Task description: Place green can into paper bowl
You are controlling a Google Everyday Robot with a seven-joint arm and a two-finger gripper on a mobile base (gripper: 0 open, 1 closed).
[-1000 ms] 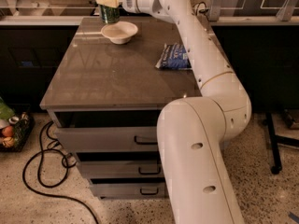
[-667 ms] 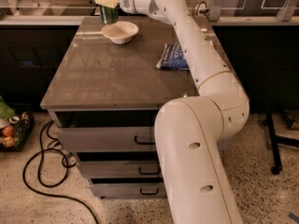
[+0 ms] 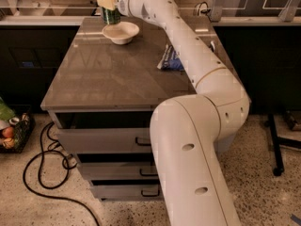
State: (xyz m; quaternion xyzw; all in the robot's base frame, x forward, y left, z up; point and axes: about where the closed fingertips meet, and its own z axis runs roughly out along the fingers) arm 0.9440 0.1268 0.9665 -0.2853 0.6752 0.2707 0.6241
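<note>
The robot's gripper should release the green can in the middle of the off-white paper bowl (image 3: 120, 34) close to the far edge of the table.
The green can (image 3: 110, 12), with a green patterned label and silver top, is held upright in my gripper (image 3: 107, 2) at the far end of the table. The gripper's pale fingers (image 3: 106, 2) are shut around the can's upper part. The can hangs just above the far left rim of the off-white paper bowl (image 3: 121, 32), which sits on the grey tabletop (image 3: 108, 74) near its far edge. The bowl looks empty.
A dark blue snack bag (image 3: 169, 60) lies on the table's right side, partly hidden behind my arm (image 3: 188, 55). Drawers (image 3: 108, 140) are below the tabletop. A black cable (image 3: 42, 173) loops on the floor at the left, beside a basket (image 3: 11, 131).
My gripper with the can has shifted slightly left and stays above the bowl's far rim. The bowl and bag have not moved.
</note>
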